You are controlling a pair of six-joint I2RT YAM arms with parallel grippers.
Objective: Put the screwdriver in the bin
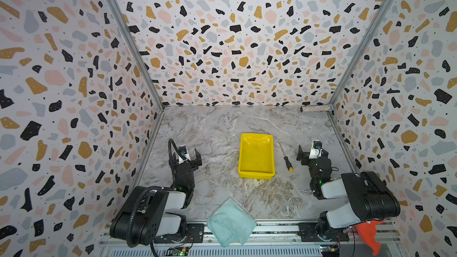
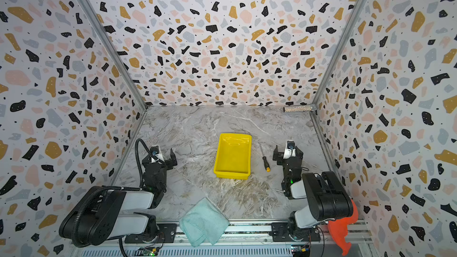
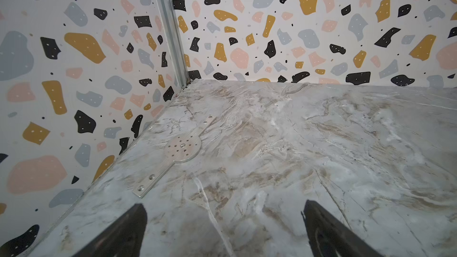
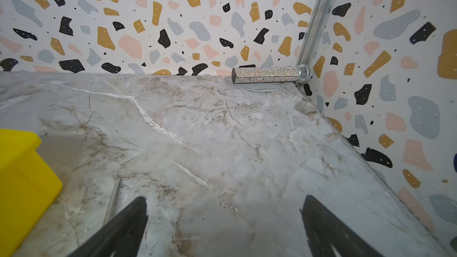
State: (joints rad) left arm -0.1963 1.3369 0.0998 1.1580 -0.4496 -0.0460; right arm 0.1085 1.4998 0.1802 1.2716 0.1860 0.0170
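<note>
The screwdriver has the front end of its black handle (image 1: pixel 286 158) next to the metal rod, and my right gripper needs to go there next and close on it.
The screwdriver (image 1: pixel 286 159) (image 2: pixel 265 159) lies flat on the marble table, black handle and orange cap toward the front, thin shaft pointing back. It sits between the yellow bin (image 1: pixel 256 159) (image 2: pixel 232 156) on its left and my right gripper (image 1: pixel 312 154) (image 2: pixel 288 155) on its right. That gripper is open and holds nothing. In the right wrist view only the screwdriver's shaft (image 4: pixel 113 196) shows beside one finger of the right gripper (image 4: pixel 225 203), with a corner of the bin (image 4: pixel 22 181) near it. My left gripper (image 1: pixel 185 157) (image 2: pixel 159 158) (image 3: pixel 223 211) is open over bare table, left of the bin.
A glittery silver cylinder (image 1: pixel 316 108) (image 4: pixel 267 74) lies against the back wall in the far right corner. A folded teal cloth (image 1: pixel 231 221) overhangs the table's front edge. A flat metal plate (image 3: pixel 181 148) lies by the left wall. Patterned walls close in three sides.
</note>
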